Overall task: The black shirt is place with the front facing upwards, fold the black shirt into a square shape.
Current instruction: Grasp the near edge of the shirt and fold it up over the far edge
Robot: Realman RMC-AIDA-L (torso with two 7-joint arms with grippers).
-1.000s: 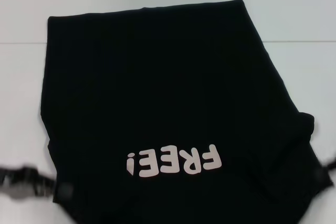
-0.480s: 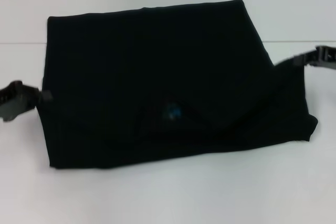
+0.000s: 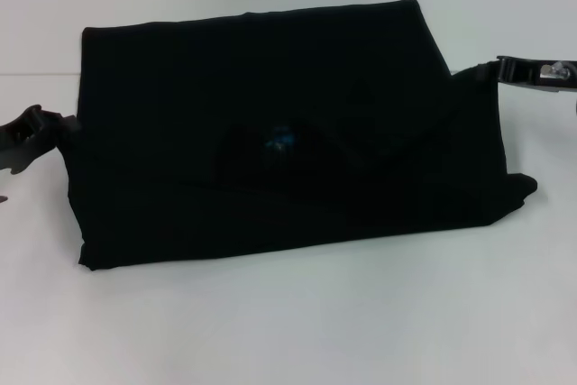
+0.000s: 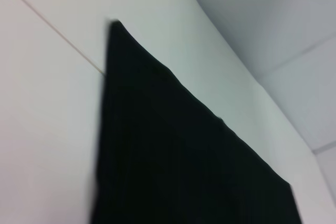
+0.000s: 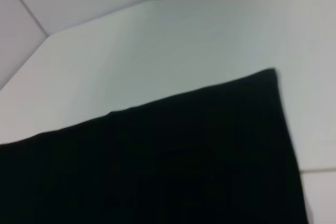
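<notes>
The robot's left gripper needs to release the folded-over layer's corner halfway (image 3: 67,144) along the black shirt's side edge, nearer than the table's seam line.
The black shirt (image 3: 270,87) lies on the white table, its near half folded over onto the far half. The plain black back faces up and the small blue neck label (image 3: 279,140) shows in the middle. The chest letters are hidden. My left gripper (image 3: 59,126) is at the shirt's left edge and my right gripper (image 3: 491,69) at its right edge. Each is shut on the folded-over layer, which pulls up towards the right one. The wrist views show only black cloth (image 4: 184,156) (image 5: 157,156) over the table.
The white table (image 3: 288,331) has a thin seam line (image 3: 36,73) running across it behind the grippers. A short sleeve end (image 3: 523,188) sticks out at the shirt's right near corner.
Both grippers carried the shirt's near half up and away over the far half. The letters went out of sight and the neck label came into view. The fold is now flatter.
</notes>
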